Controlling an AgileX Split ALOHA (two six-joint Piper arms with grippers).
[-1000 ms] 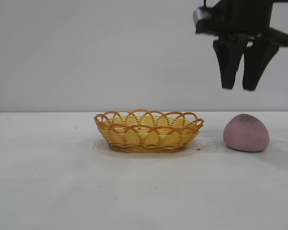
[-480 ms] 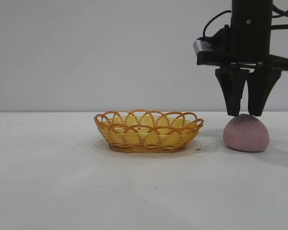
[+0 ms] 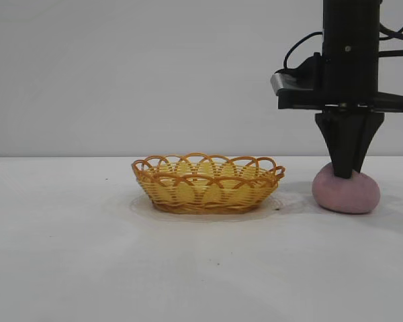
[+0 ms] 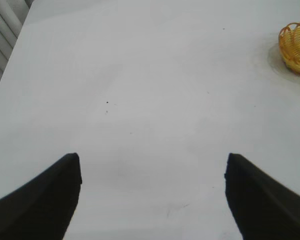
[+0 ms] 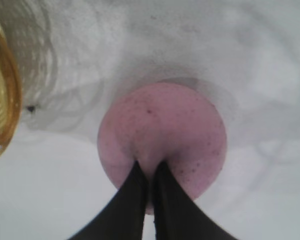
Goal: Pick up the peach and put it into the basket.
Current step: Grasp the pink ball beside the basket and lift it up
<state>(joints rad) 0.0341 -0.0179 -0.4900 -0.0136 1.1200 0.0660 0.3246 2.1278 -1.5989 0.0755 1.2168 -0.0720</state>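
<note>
Next, I let go of the peach with my right gripper in the middle of the yellow woven basket [image 3: 214,170], inside the basket's looped rim.
The pink-mauve peach [image 3: 346,194] sits on the white table to the right of the yellow woven basket [image 3: 208,182], apart from it. My right gripper [image 3: 349,173] points straight down onto the top of the peach. Its fingers are drawn together and pinch a fold of the soft top, which is pressed flatter. In the right wrist view the peach [image 5: 162,125] fills the middle, the gripper [image 5: 150,167] bites into its near side, and the basket rim [image 5: 0,100] shows at the edge. My left gripper [image 4: 152,162] is open over bare table, far from the basket [image 4: 296,45].
The white table [image 3: 87,255] spreads out in front of and to the left of the basket. A plain grey wall stands behind. The left arm does not show in the exterior view.
My right gripper has come down from high above the peach onto its top and closed from open to nearly together. The peach top is now pressed down. The basket has not moved.
</note>
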